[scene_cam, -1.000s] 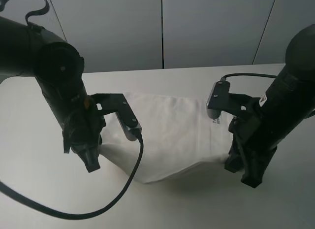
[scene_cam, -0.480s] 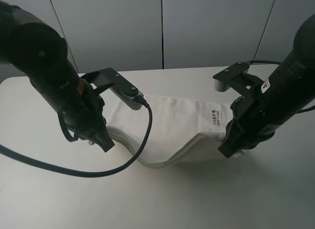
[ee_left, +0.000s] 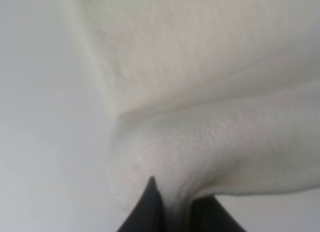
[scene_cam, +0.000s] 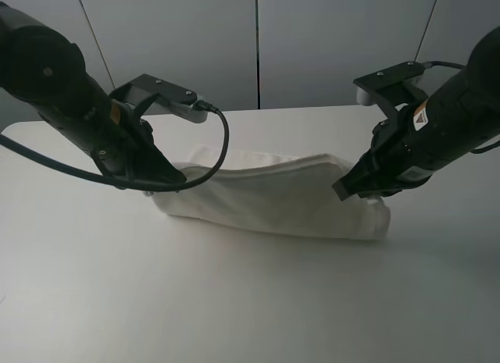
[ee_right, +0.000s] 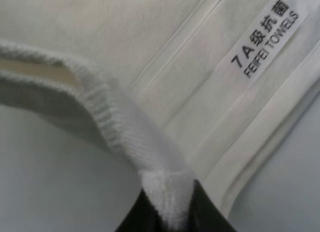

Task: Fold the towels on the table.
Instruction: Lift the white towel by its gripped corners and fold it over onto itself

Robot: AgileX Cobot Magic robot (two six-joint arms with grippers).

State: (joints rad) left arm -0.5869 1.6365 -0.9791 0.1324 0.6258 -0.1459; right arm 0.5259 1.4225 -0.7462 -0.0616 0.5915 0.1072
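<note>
I should let go of the lifted towel corner with my left gripper on the lower towel layer's far corner [scene_cam: 194, 149], toward the grey wall.
The white towel [scene_cam: 273, 199] lies as a long folded band across the middle of the table [scene_cam: 234, 300]. My left gripper [scene_cam: 168, 178] pinches the band's left end. In the left wrist view its dark fingertips [ee_left: 150, 204] are closed on a bunched fold of terry cloth [ee_left: 210, 132]. At the band's right end, my right gripper [scene_cam: 349, 190] is shut on a lifted hem corner [ee_right: 167, 189]. The right wrist view also shows the woven border band and the printed label [ee_right: 265, 37] on the layer below.
A black cable [scene_cam: 223, 144] loops from the left wrist camera down over the towel's left part. The grey panelled wall [scene_cam: 258, 43] rises right behind the table's far edge. Bare tabletop spreads in front of the towel.
Both grippers have carried the towel's near edge up and toward the far side, laying it over the rest. The towel went from a broad sheet to a narrow band, hiding the label from above.
</note>
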